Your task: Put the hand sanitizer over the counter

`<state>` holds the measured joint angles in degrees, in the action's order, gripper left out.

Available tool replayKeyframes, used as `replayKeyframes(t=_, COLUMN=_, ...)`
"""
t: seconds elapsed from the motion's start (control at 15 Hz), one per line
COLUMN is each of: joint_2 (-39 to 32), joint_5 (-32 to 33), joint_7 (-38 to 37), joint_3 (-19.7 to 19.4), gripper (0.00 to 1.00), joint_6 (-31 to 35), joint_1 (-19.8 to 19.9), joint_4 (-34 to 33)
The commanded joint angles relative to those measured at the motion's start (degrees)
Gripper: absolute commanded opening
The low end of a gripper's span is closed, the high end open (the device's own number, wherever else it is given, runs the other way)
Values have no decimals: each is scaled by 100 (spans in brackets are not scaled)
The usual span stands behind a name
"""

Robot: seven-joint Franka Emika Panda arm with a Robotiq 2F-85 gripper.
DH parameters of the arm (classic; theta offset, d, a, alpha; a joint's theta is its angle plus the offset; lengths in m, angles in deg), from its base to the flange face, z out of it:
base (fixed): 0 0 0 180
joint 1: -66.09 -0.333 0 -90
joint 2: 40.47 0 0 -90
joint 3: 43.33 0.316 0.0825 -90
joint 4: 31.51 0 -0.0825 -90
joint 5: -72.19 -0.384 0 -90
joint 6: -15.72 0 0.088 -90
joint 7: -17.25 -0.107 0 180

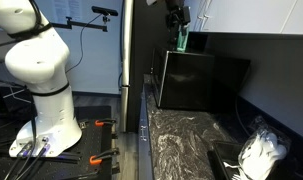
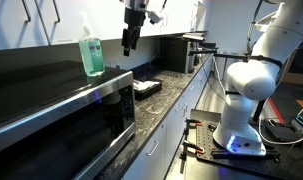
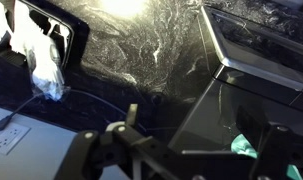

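The hand sanitizer bottle is standing on the black microwave, and my gripper needs to close on the upper part of the hand sanitizer [image 1: 183, 30], near its pump top.
The hand sanitizer [image 2: 91, 52] is a clear bottle of green gel with a pump top. It stands upright on top of the black microwave [image 2: 61, 110], and also shows in an exterior view [image 1: 181, 40]. In the wrist view only a green patch of it [image 3: 246, 147] shows between the fingers, near the right one. My gripper [image 2: 130, 42] hangs in the air beside the bottle, apart from it. It also shows at the top of an exterior view [image 1: 176, 17]. In the wrist view its fingers [image 3: 186, 165] are spread wide and hold nothing.
The microwave [image 1: 196, 80] stands on a dark marbled counter [image 1: 176, 145]. A black tray [image 2: 146, 88] with white crumpled plastic [image 1: 259, 152] sits farther along the counter, also in the wrist view [image 3: 36, 50]. A wall outlet [image 3: 6, 140] with a cable is nearby.
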<state>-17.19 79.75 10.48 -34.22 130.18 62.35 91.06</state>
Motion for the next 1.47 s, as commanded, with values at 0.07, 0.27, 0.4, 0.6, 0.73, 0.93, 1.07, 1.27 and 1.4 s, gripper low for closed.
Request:
replayKeyframes(t=0.07, joint_2=-267, joint_5=181, joint_7=619, joint_3=-40, gripper=100, joint_6=72, joint_1=-136, joint_4=-476)
replayKeyframes(t=0.27, joint_2=-460, joint_5=68, joint_7=1083, joint_3=-86, gripper=100, joint_6=185, joint_1=-233, joint_4=-787)
replayKeyframes(t=0.4, joint_2=-548, joint_5=-58, joint_7=1409, joint_3=-142, gripper=100, joint_6=293, joint_1=-309, joint_4=-921)
replayKeyframes(t=0.6, joint_2=-737, joint_5=-329, joint_7=1828, joint_3=-233, gripper=100, joint_6=466, joint_1=-407, joint_4=-1096)
replayKeyframes(t=0.73, joint_2=-815, joint_5=-691, joint_7=2190, joint_3=-338, gripper=100, joint_6=573, joint_1=-494, joint_4=-1137)
replayKeyframes(t=0.93, joint_2=-972, joint_5=-1200, joint_7=2678, joint_3=-453, gripper=100, joint_6=609, joint_1=-581, joint_4=-1241)
replayKeyframes(t=1.07, joint_2=-1048, joint_5=-1546, joint_7=2985, joint_3=-505, gripper=100, joint_6=579, joint_1=-613, joint_4=-1282)
replayKeyframes(t=1.27, joint_2=-1152, joint_5=-1963, joint_7=3357, joint_3=-558, gripper=100, joint_6=536, joint_1=-640, joint_4=-1337)
replayKeyframes(t=1.4, joint_2=-1198, joint_5=-2168, joint_7=3547, joint_3=-576, gripper=100, joint_6=503, joint_1=-643, joint_4=-1362)
